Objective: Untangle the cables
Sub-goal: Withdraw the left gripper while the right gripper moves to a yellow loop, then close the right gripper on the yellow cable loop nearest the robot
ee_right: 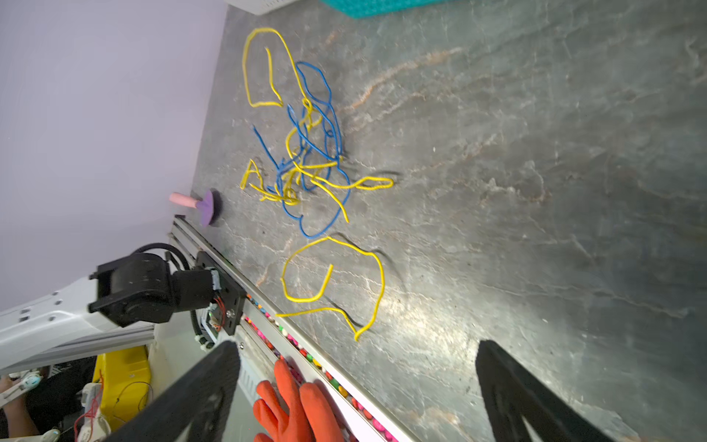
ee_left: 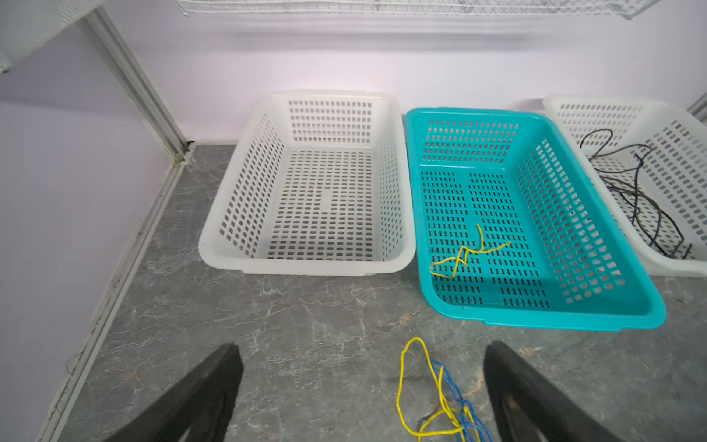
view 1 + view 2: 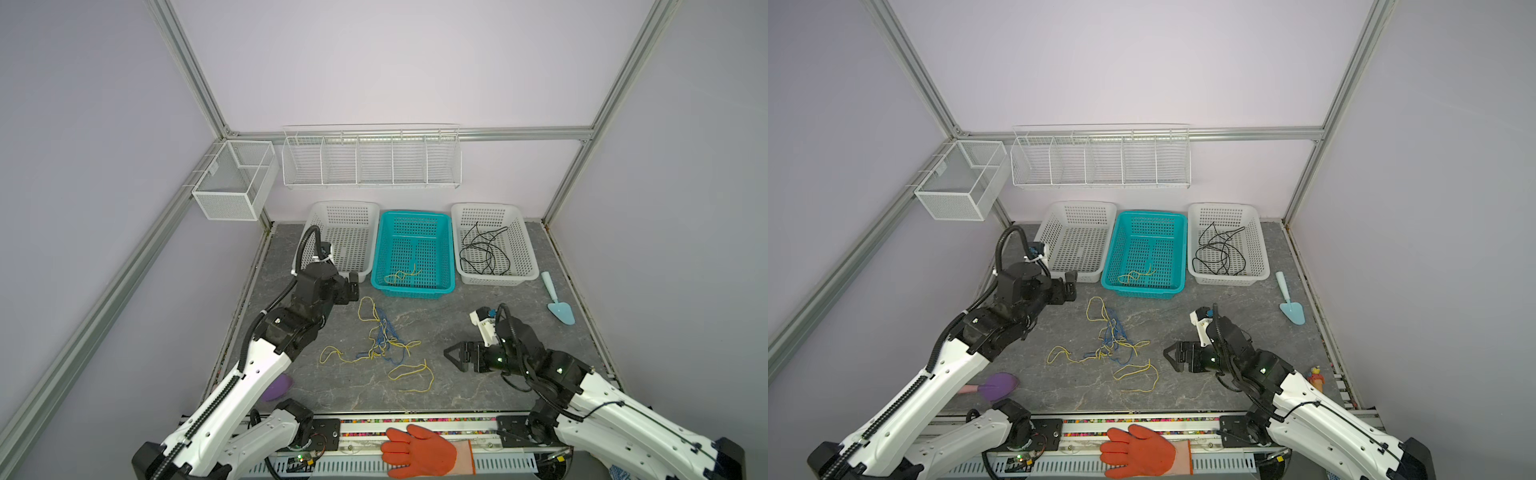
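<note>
The loose yellow loop in front of the tangle already lies free, so I will close my right gripper on its outer bend (image 3: 432, 376) (image 1: 383, 283).
A tangle of thin yellow and blue cables (image 3: 384, 338) (image 3: 1113, 338) lies mid-table, and both wrist views show it (image 2: 440, 398) (image 1: 306, 153). A loose yellow loop (image 3: 411, 374) (image 1: 333, 283) lies just in front of the tangle. One short yellow cable (image 3: 401, 275) (image 2: 465, 252) rests in the teal basket (image 3: 411, 292). Black cables (image 3: 484, 251) fill the right white basket (image 3: 490, 281). My left gripper (image 3: 354, 286) (image 2: 361, 346) hangs open and empty at the tangle's far left end. My right gripper (image 3: 451, 354) (image 1: 357, 344) is open and empty to the right of the tangle.
An empty white basket (image 3: 370, 232) stands left of the teal one. A light blue trowel (image 3: 559, 301) lies at the right, a purple scoop (image 3: 996, 385) at the front left, and an orange glove (image 3: 419, 451) on the front rail. Wire racks (image 3: 370, 162) hang on the back wall.
</note>
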